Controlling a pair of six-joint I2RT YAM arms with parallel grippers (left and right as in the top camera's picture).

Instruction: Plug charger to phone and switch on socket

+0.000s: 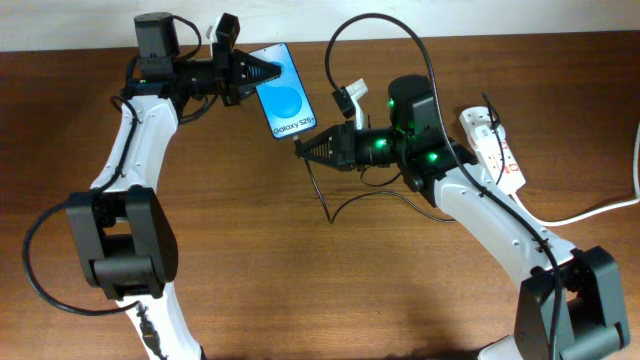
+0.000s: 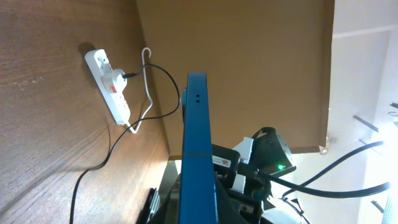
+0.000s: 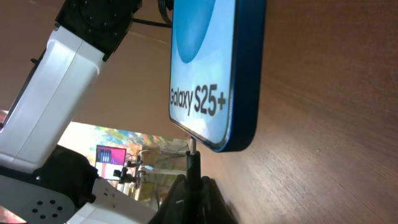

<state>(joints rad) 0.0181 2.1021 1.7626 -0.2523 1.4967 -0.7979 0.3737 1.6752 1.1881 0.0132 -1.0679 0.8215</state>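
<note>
Next, my right gripper releases the charger's black plug on the bare wood (image 1: pixel 334 194) close to the sharp bend in the thin black cable.
The phone (image 1: pixel 285 92), with a blue screen reading "Galaxy S25+", is held off the table, and my left gripper (image 1: pixel 268 72) is shut on its far end. In the left wrist view the phone's blue edge (image 2: pixel 198 137) rises from between the jaws. My right gripper (image 1: pixel 303 148) is shut on the charger's black plug (image 3: pixel 193 167). Its metal tip (image 3: pixel 192 145) meets the phone's lower edge (image 3: pixel 239 134); whether it is inside the port I cannot tell. The white socket (image 1: pixel 492 148) lies at the right, its red switches facing up.
The charger's thin black cable (image 1: pixel 322 205) trails over the wood below the right gripper toward the socket (image 2: pixel 109 84), where an adapter (image 2: pixel 111 79) sits plugged in. A thick white cord (image 1: pixel 600 208) runs off to the right edge.
</note>
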